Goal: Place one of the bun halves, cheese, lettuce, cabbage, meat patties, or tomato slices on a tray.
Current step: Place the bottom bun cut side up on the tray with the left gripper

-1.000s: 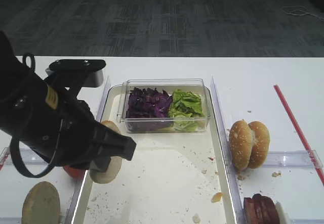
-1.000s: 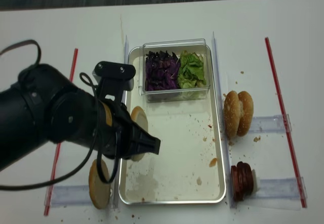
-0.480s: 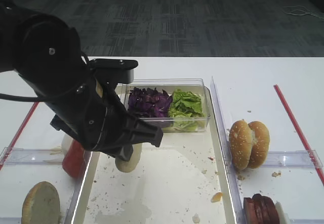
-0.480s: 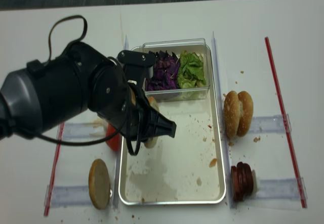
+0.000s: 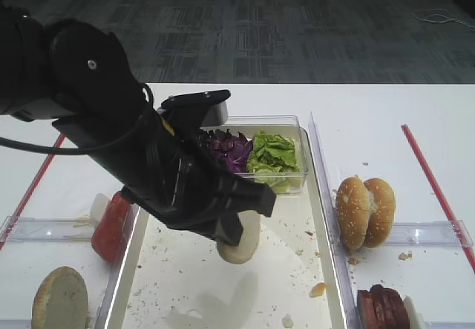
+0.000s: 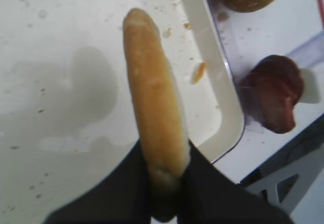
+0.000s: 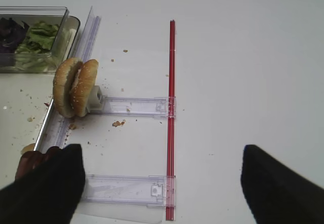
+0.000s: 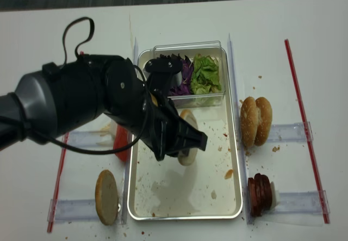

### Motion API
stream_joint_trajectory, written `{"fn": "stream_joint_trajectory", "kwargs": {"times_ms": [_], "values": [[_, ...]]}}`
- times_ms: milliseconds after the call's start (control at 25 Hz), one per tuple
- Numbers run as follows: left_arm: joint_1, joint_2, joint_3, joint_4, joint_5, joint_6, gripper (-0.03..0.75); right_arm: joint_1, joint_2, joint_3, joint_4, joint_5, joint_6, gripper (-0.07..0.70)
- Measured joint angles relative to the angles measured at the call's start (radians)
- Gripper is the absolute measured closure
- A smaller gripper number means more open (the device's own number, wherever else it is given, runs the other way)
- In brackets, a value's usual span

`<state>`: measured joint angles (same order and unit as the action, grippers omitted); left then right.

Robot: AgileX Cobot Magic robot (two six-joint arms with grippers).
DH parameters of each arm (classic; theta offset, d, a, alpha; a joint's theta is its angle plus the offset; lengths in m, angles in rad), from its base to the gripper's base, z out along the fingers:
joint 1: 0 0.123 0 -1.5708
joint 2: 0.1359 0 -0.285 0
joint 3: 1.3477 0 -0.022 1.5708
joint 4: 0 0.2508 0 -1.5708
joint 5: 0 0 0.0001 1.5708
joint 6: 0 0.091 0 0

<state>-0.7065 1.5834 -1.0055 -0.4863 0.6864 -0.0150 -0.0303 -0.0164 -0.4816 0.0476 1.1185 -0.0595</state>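
My left gripper has the plain bun half to put down. It will release it on the cream tray's middle (image 8: 198, 162) (image 6: 131, 69), next to the orange crumb. The bun half is still just above the tray.
My left gripper (image 5: 236, 232) is shut on a plain bun half (image 5: 240, 244), which it holds on edge just above the middle of the cream tray (image 5: 278, 288). In the left wrist view the bun half (image 6: 153, 107) stands pinched between the dark fingers. Lettuce (image 5: 273, 154) and purple cabbage (image 5: 227, 149) lie in a clear box at the tray's far end. Meat patties (image 5: 381, 307) stand on edge right of the tray, and tomato slices (image 5: 111, 225) left of it. My right gripper (image 7: 162, 188) hangs open over bare table. Cheese is out of view.
Two sesame bun halves (image 5: 365, 212) stand on edge right of the tray. Another plain half (image 5: 59, 299) lies at the front left. Clear plastic rails (image 7: 132, 105) and a red strip (image 7: 171, 107) lie on the table under my right gripper.
My left arm has carried the bun half rightward, from the tray's left rim to over its middle. Its grip has stayed shut.
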Motion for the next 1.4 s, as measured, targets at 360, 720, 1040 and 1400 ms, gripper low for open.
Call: {"fn": "stream_joint_trajectory", "kwargs": {"times_ms": [360, 720, 1040, 1400], "values": [[0.008, 0.008, 0.000, -0.223, -0.034, 0.195, 0.632, 0.000, 0.000, 0.000, 0.000, 0.000, 0.001, -0.022], [0.087, 0.099, 0.000, -0.224, 0.021, 0.209, 0.632, 0.000, 0.000, 0.000, 0.000, 0.000, 0.002, -0.021], [0.090, 0.167, -0.002, -0.224, 0.030, 0.222, 0.633, 0.000, 0.000, 0.000, 0.000, 0.000, 0.002, -0.021], [0.090, 0.179, -0.003, -0.212, 0.030, 0.205, 0.596, 0.000, 0.000, 0.000, 0.000, 0.000, 0.002, -0.021]]}}
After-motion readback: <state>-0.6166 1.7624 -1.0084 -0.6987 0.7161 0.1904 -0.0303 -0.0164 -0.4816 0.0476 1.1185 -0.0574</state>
